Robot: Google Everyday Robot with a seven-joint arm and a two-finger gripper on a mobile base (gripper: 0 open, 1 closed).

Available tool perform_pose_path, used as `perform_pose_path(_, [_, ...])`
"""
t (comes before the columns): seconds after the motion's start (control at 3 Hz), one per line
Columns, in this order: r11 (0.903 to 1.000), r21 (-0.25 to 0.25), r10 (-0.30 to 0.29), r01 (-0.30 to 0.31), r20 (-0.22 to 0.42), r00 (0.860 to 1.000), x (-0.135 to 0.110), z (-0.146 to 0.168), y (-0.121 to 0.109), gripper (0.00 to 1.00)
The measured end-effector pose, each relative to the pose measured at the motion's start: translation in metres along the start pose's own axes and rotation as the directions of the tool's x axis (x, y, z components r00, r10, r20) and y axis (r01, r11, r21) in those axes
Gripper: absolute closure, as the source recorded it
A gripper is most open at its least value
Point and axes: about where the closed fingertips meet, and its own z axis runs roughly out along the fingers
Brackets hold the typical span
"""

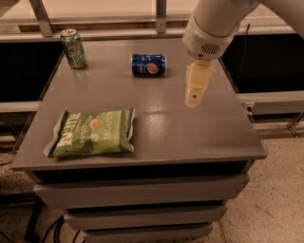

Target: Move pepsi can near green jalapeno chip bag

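Next, the gripper closes on the pepsi can's end farther from the green patterned can [159, 64].
The pepsi can [148, 64] lies on its side near the far middle of the grey table [190, 128], logo facing me. The green jalapeno chip bag [93, 132] lies flat at the table's front left. My gripper [194, 97] hangs from the white arm [213, 26] above the table's right half, to the right of the can and a little nearer to me, apart from it. It holds nothing that I can see.
A green patterned can [73, 48] stands upright at the far left corner. A metal rail and posts [161, 14] run behind the table. Drawers [142, 194] sit below the tabletop. The table's right edge borders a dark gap.
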Motion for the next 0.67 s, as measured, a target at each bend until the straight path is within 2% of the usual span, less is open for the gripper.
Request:
perform_pose_path(0.33, [1.0,0.0,0.001,-0.001,0.0,1.0,0.0,0.0,-0.0001,0.0])
perform_pose_path(0.67, [0.9989,0.021,0.041,-0.041,-0.026,0.999,0.0014,0.0008,-0.004,0.0])
